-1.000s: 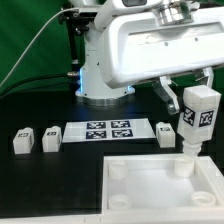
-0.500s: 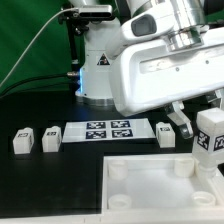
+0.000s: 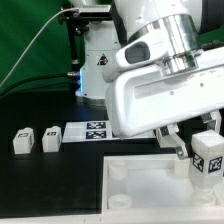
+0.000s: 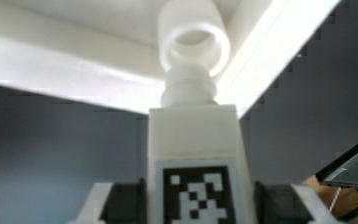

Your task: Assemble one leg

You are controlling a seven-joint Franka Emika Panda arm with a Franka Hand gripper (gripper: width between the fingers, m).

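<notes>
Next, I let go of the white leg with my gripper, leaving it upright in the tray-like piece's near corner socket (image 3: 204, 195) (image 4: 195, 46), directly below its peg.
My gripper (image 3: 207, 150) is shut on a white leg (image 3: 207, 158) with a black-and-white tag, held upright at the exterior view's right. The leg hangs over the right side of the large white square tray-like piece (image 3: 150, 178), by its near right round corner socket. In the wrist view the leg (image 4: 199, 150) fills the middle between my two fingers (image 4: 275, 198), with its peg end pointing at a round socket (image 4: 195, 42) of the white piece. Two more legs (image 3: 22, 142) (image 3: 51, 138) lie at the exterior view's left.
The marker board (image 3: 90, 132) lies behind the tray-like piece, partly hidden by my arm. The arm's base (image 3: 97, 70) stands at the back. A green backdrop and a cable are at the far left. The table top is black.
My gripper with the leg has moved toward the exterior view's right and lower, and the arm's body now covers more of the marker board and a leg that lay beside it.
</notes>
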